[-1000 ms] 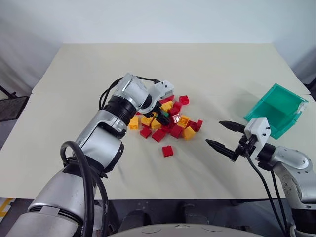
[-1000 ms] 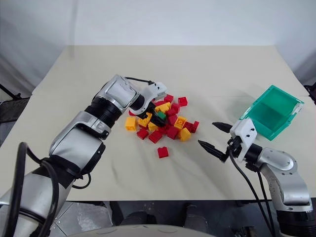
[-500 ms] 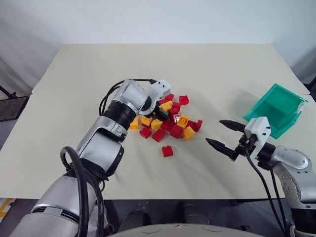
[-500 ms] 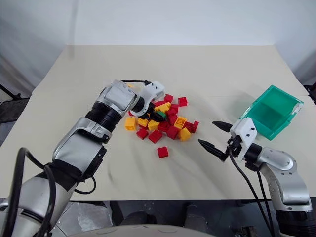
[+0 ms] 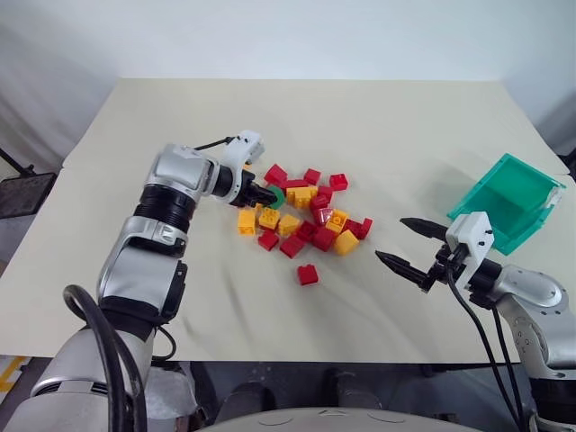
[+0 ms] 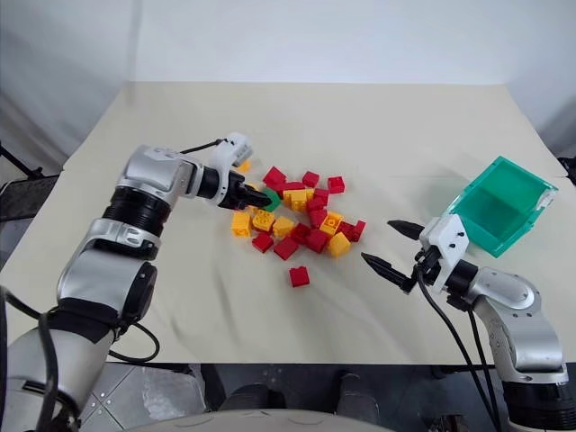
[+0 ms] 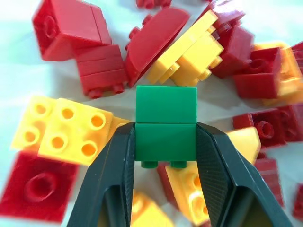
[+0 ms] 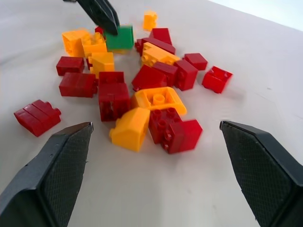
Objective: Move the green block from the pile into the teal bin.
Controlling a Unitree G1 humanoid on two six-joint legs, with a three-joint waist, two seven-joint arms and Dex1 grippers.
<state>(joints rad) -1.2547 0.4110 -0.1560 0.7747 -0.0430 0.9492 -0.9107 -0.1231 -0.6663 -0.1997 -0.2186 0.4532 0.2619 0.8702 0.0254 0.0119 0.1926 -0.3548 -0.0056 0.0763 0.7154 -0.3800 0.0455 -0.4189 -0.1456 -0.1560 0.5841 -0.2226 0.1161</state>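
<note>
My left gripper is going to let go of the green block on the bare table (image 5: 380, 278) between the lone red brick and my right gripper.
The green block (image 7: 165, 127) is pinched between the two black fingers of my left gripper (image 5: 268, 194), which is shut on it. It sits at the left edge of the pile (image 5: 310, 216) of red and yellow bricks, low over the table. The right wrist view shows the green block (image 8: 120, 39) at the pile's far side under a black fingertip. My right gripper (image 5: 391, 239) hovers open with nothing in it, to the right of the pile. Just beyond it the teal bin (image 5: 526, 219) lies tilted near the table's right edge.
A lone red brick (image 5: 307, 274) lies in front of the pile, toward me. One stray yellow brick (image 8: 150, 20) sits behind the left gripper. The cream table (image 5: 405, 126) stretches bare behind the pile and between pile and bin.
My left gripper has closed on the green block and swung left, carrying it from the pile's middle to its left edge. The right arm has stayed where it was.
</note>
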